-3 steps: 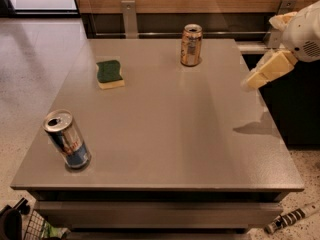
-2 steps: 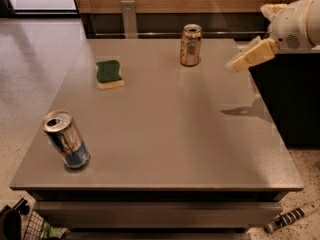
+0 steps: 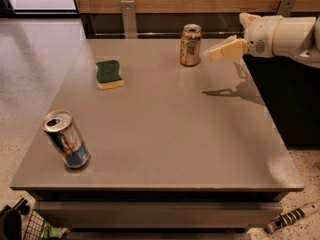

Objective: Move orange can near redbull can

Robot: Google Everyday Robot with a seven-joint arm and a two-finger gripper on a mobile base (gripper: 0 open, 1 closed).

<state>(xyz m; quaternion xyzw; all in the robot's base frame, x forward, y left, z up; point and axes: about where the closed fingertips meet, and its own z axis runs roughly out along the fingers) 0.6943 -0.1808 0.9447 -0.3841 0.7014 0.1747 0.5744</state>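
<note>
My gripper will next move to the orange can's upper part (image 3: 191, 35), under its silver top, and close there.
The orange can (image 3: 190, 45) stands upright at the far middle of the grey table (image 3: 165, 129). It is coppery with a silver top. The redbull can (image 3: 66, 140), blue and silver, stands near the table's front left corner, far from the orange can. My gripper (image 3: 216, 52) comes in from the right on a white arm, above the table. Its pale fingertips are just right of the orange can, a small gap away. Nothing is held in it.
A green-and-yellow sponge (image 3: 108, 73) lies at the left back of the table. A wooden wall with metal brackets runs behind the table. A dark cabinet stands right of the table. A striped object (image 3: 290, 218) lies on the floor at bottom right.
My gripper has moved left and farther back, from beyond the table's right edge to just beside the orange can. The cans and sponge have not moved.
</note>
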